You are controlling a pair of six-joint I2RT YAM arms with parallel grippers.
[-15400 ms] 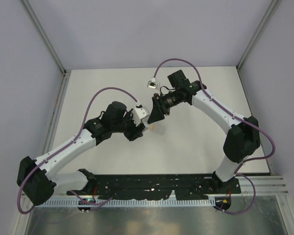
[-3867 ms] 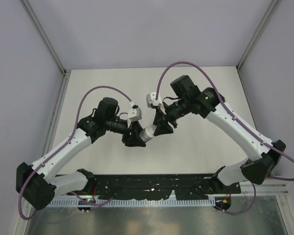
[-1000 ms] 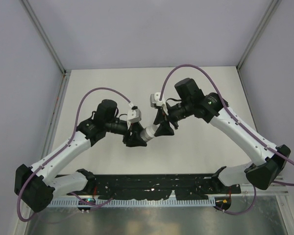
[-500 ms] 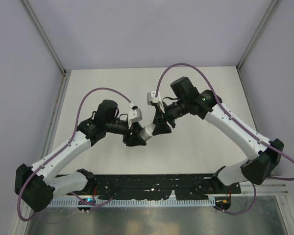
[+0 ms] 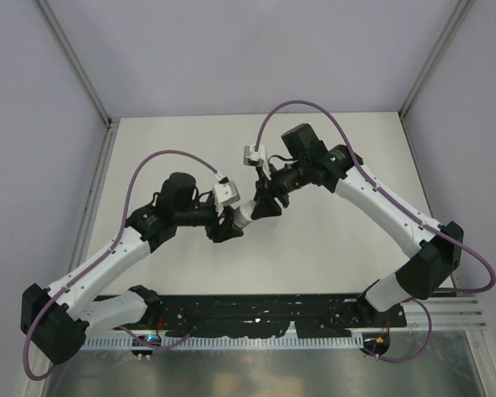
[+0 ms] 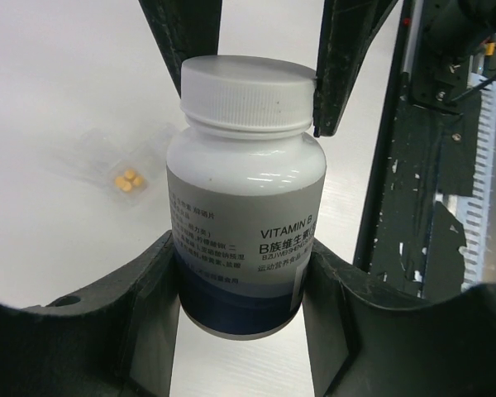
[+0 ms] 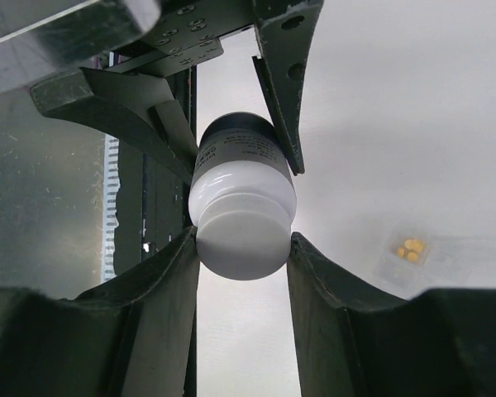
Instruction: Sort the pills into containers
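The right gripper pinches only the white cap of the bottle, so it should open and grip the bottle by its shoulder (image 6: 246,159) before the left gripper frees the bottle's body.
A small bottle (image 5: 242,217) with a white cap and a grey label hangs above the table between both arms. My left gripper (image 5: 229,225) is shut on the bottle's body (image 6: 244,223), its fingers (image 6: 159,277) pressed against both sides. My right gripper (image 5: 261,206) is shut on the white cap (image 7: 241,240), and its fingers (image 6: 345,58) show beside the cap in the left wrist view. On the table below lies a clear flat packet (image 7: 426,258) with four orange pills (image 7: 410,248) in it. The same pills (image 6: 129,179) appear right of the bottle in the right wrist view.
A black mounting rail (image 5: 264,313) runs along the near edge of the white table (image 5: 190,149). Pale enclosure walls stand to the left (image 5: 33,165), right (image 5: 471,149) and behind. Purple cables (image 5: 298,106) loop over both arms.
My right gripper has shut on the bottle's cap. Both arms have shifted a little to the left and toward the back with the bottle between them.
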